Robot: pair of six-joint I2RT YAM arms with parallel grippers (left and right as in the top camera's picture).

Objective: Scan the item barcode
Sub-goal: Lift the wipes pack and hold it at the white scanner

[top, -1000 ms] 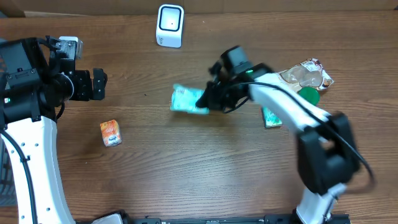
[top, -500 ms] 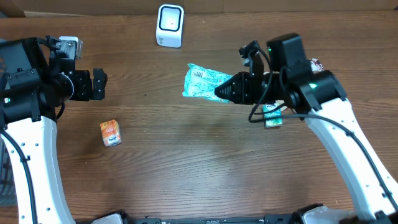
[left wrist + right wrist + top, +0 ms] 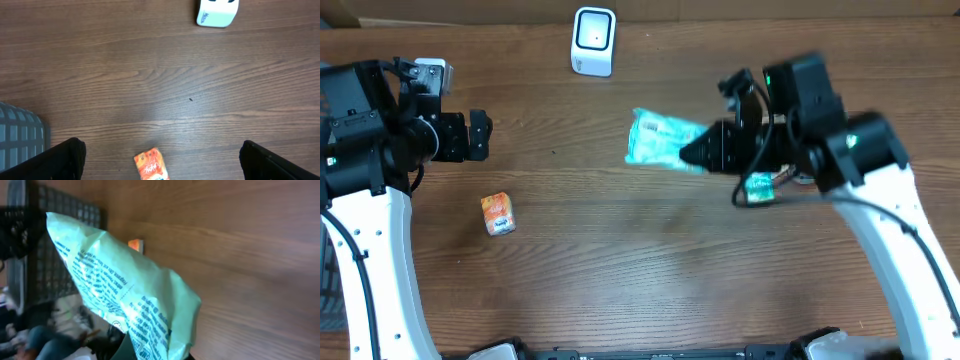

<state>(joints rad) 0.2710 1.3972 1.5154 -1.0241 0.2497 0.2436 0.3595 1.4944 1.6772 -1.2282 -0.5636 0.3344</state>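
Observation:
My right gripper is going to release the mint-green packet, setting it free on the table (image 3: 726, 153) at a spot just behind the green-labelled packet.
My right gripper (image 3: 708, 153) is shut on one end of a mint-green packet (image 3: 660, 140), holding it above the table with its free end pointing left. The white barcode scanner (image 3: 593, 40) stands at the back edge, up and left of the packet. In the right wrist view the packet (image 3: 120, 285) fills the frame with blue print on it and hides most of the right gripper (image 3: 155, 352). My left gripper (image 3: 480, 135) is open and empty at the left. The left wrist view shows the scanner (image 3: 216, 11) far ahead of the left gripper (image 3: 161, 146).
A small orange packet (image 3: 498, 213) lies on the table near the left arm, and it shows between the left fingers (image 3: 151, 165). A green-labelled packet (image 3: 758, 188) lies under the right arm. A grey basket (image 3: 20, 135) sits at the left edge.
The right gripper has lifted the mint-green packet off the table and carried it to the right and slightly back. The left arm has not moved.

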